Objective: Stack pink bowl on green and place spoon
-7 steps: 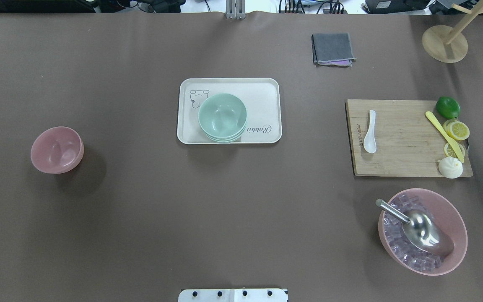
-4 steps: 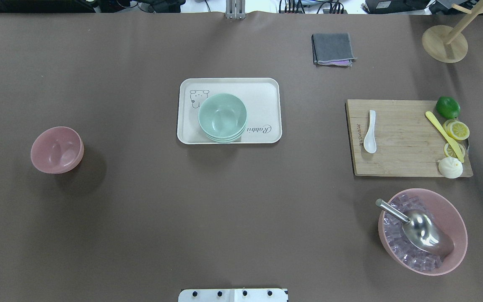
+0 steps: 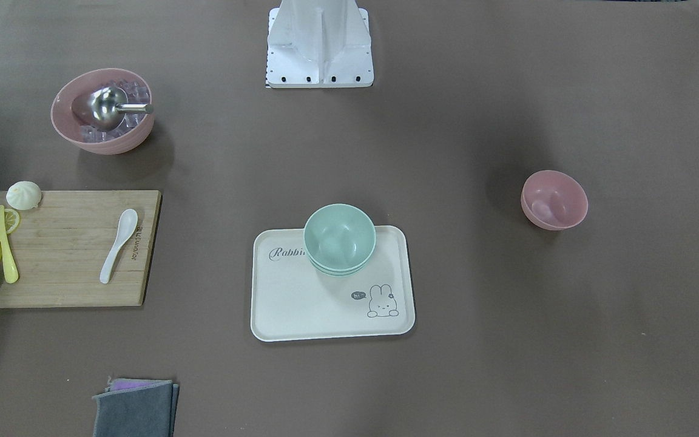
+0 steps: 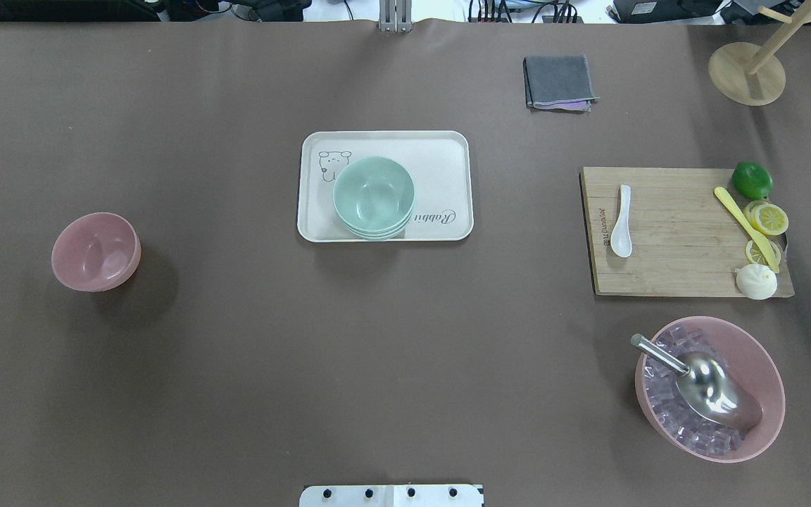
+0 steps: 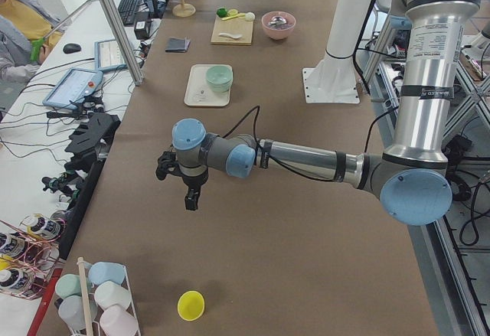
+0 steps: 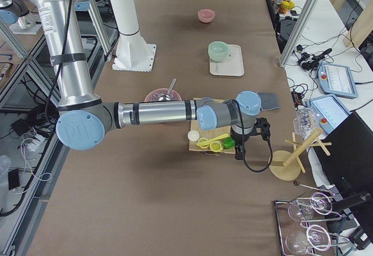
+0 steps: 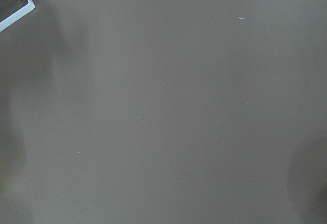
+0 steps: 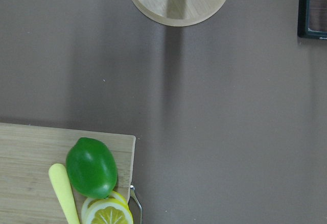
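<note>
My left gripper needs to grip the small pink bowl at the rim [image 3: 585, 203], on the side farthest from the cream tray.
The small pink bowl [image 4: 96, 251] stands upright and empty on the table's left side, on the right in the front view [image 3: 554, 199]. A stack of green bowls [image 4: 374, 197] sits on the cream tray [image 4: 448, 158] at the centre. The white spoon [image 4: 621, 222] lies on the wooden cutting board [image 4: 680, 246] at the right. My left gripper [image 5: 189, 198] hangs over bare table beyond the pink bowl. My right gripper [image 6: 239, 154] hangs past the board's far end near the lime [image 8: 92, 167]. I cannot tell whether either is open or shut.
A large pink bowl of ice cubes [image 4: 764, 380] with a metal scoop [image 4: 712, 391] stands front right. A yellow knife [image 4: 743, 225], lemon slices, lime and bun line the board's right edge. A grey cloth [image 4: 559, 82] and wooden stand [image 4: 746, 72] are at the back.
</note>
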Robot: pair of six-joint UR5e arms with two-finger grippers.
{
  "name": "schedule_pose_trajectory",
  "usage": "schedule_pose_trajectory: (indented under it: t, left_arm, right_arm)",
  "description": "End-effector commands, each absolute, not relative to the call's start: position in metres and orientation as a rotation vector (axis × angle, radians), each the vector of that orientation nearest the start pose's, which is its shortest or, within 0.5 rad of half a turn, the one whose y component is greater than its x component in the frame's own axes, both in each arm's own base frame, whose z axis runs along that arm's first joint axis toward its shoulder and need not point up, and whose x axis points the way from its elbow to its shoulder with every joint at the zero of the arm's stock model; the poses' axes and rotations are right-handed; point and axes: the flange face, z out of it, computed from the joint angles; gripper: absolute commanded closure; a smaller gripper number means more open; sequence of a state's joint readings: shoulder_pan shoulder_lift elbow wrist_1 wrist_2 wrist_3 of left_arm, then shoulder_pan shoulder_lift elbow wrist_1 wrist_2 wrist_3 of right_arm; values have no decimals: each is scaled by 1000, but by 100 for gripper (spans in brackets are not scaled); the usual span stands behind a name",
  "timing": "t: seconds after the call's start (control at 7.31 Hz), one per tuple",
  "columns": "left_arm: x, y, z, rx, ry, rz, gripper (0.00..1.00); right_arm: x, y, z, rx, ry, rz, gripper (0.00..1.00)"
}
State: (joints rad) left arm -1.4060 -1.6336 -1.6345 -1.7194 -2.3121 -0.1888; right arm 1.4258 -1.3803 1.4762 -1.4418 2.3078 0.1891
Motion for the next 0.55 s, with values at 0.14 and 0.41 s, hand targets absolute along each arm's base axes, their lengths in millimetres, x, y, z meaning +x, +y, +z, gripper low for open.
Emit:
schedule_pose_trajectory:
  t: [0.14,0.41]
  left_arm:
    - [25,-535,563,162,779,97,2]
    - [79,-544,518,160,807,65,6]
  right_arm:
    - [-50,-587,569,73,-768,-1,0]
    - [-81,-582,535,75,-786,22,0]
